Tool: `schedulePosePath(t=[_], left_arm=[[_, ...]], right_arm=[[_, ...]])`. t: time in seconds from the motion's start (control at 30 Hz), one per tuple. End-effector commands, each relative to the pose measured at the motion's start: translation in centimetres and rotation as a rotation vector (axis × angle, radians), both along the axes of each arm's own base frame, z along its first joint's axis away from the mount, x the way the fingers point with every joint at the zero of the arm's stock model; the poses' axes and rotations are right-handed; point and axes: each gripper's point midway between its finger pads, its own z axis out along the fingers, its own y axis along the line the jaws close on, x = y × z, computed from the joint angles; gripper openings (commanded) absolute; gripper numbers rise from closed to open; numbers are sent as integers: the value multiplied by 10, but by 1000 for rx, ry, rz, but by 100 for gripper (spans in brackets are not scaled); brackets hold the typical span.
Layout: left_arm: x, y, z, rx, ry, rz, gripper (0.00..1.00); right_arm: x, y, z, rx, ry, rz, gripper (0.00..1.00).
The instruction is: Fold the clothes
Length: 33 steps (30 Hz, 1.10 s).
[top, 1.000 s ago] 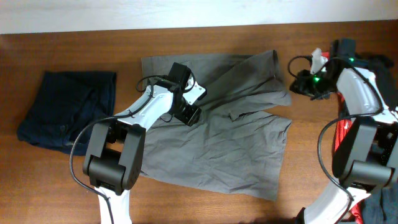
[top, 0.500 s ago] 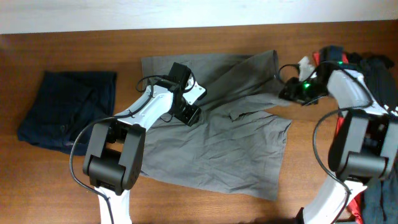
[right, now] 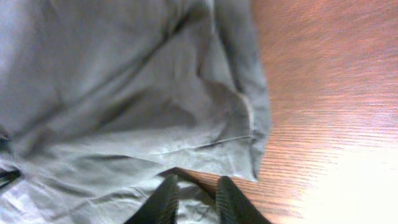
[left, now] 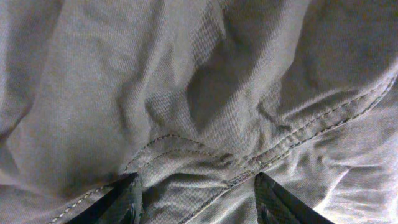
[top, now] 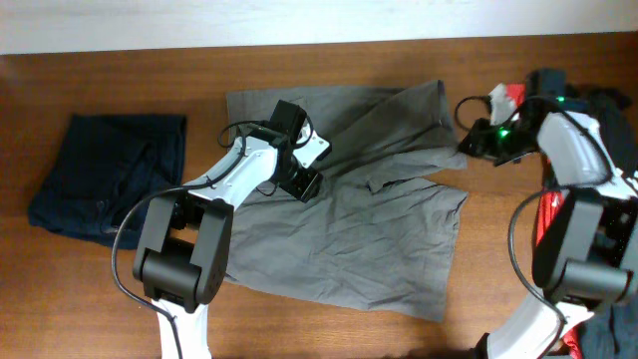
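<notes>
The garment's flap is creased and bunched, so the robot's right gripper needs to take the flap's outer corner (top: 459, 162) and pull it flat before folding.
The grey-khaki garment (top: 369, 214) lies spread and wrinkled in the middle of the table, with a folded-over flap at its upper right. My left gripper (top: 302, 182) is open and rests on its upper left part. In the left wrist view the fingers (left: 199, 198) straddle a stitched seam of the fabric (left: 205, 93). My right gripper (top: 475, 142) hovers at the garment's upper right edge. In the right wrist view its fingers (right: 196, 200) stand a narrow gap apart over the fabric's corner (right: 155, 106) and hold nothing.
A folded dark navy garment (top: 110, 175) lies at the left. Red (top: 548, 214) and black (top: 610, 105) garments are piled at the right edge. Bare wood table (top: 399, 334) shows in front, and a white wall runs along the back.
My right gripper moved left to the garment's edge, then drew back slightly right. The left arm and the garment have not moved.
</notes>
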Motion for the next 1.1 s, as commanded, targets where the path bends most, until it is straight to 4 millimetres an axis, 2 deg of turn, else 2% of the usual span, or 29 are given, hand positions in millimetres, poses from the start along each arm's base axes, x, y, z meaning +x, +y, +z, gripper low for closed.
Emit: schedulePosePath(t=[0.0,0.23,0.33,0.57,0.7,0.8,0.9,0.97,1.07], left_arm=[[-6,9,-17,36,34,2,58],[-6,9,-17,36,35,2,58],[-6,9,-17,36,35,2,59],[-6,9,-17,36,35,2,58],[-6,9,-17,36,35,2,59],[-6,9,-17,37,36,2,58],[-7,9,-17,38,38,2,58],[-9,10,-17,41,46,2,58],[-12,11,-18,47,59,2,58]], right_arm=[[6,-11,12,-54,-36,-8,34],[11,-14,-31,-51,31,-10,36],[10,-10,-39,-25,48,-3,36],[12,5,-35,60,29,18,35],[10,16,-32,101,34,36,19],[11,23,-29,134,24,48,13],[11,22,-28,133,25,47,4],[9,18,-27,118,31,36,4],[-1,-6,-24,10,64,-9,4]])
